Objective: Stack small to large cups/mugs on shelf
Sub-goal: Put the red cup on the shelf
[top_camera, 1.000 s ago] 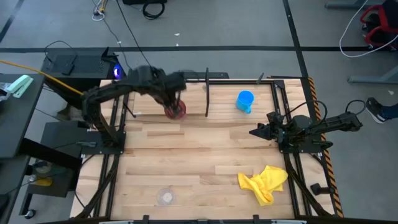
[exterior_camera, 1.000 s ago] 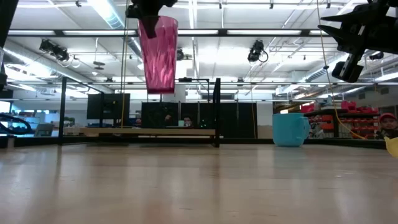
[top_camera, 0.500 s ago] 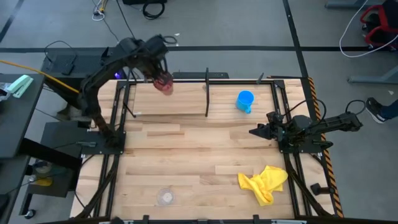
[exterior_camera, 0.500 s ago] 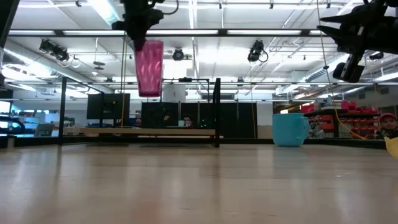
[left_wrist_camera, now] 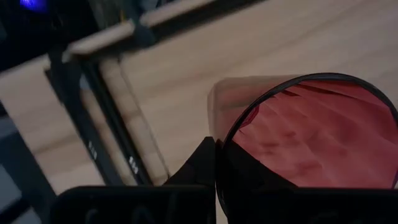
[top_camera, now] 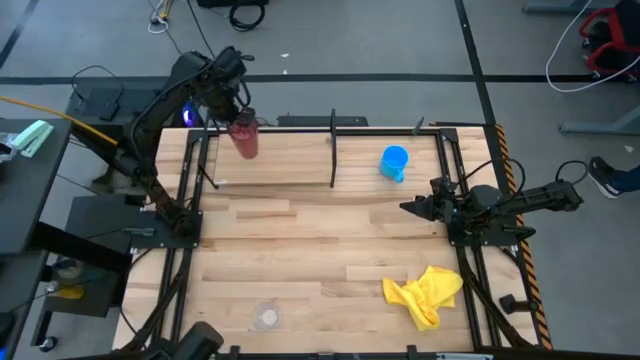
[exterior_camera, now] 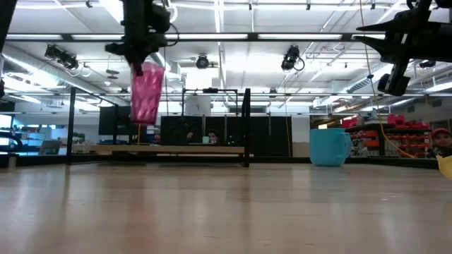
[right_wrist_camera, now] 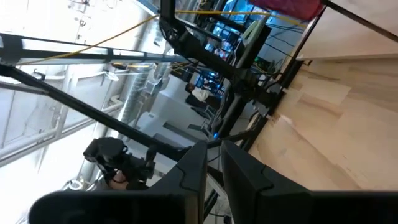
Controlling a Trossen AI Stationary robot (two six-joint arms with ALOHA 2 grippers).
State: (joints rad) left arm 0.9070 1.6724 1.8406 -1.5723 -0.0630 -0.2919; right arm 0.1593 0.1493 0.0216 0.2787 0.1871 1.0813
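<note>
My left gripper has the dark red tumbler, now hanging above the shelf's board. It will let go of it on the end of the shelf's board (top_camera: 240, 162) (left_wrist_camera: 217, 118) farthest from the blue cup.
My left gripper (top_camera: 233, 110) is shut on the dark red tumbler (top_camera: 245, 138), held in the air over the left end of the black wire shelf (top_camera: 333, 150) at the table's far side. In the low view the tumbler (exterior_camera: 147, 92) hangs above the shelf's board (exterior_camera: 169, 149). The blue cup (top_camera: 394, 162) stands on its base on the table, right of the shelf. The small clear cup (top_camera: 265, 317) stands near the front edge. My right gripper (top_camera: 404, 210) is part open and empty, in the air at the table's right. My left gripper holds the tumbler by its rim (left_wrist_camera: 222, 144), with one finger (left_wrist_camera: 200, 167) outside the wall and the other inside the cup. The fingers come from above, pointing down. The tumbler hangs below them, mouth up and slightly tilted, clear of the shelf and table.
A crumpled yellow cloth (top_camera: 425, 293) lies at the front right. The shelf's upright posts (exterior_camera: 246, 127) stand at each end of its board. Bare wood lies across the table's middle (top_camera: 300, 250).
My left gripper has carried the tumbler toward the table's far edge and left, from near the shelf's middle to over its left end. The tumbler has stayed hanging clear, mouth up. The right arm has kept still.
</note>
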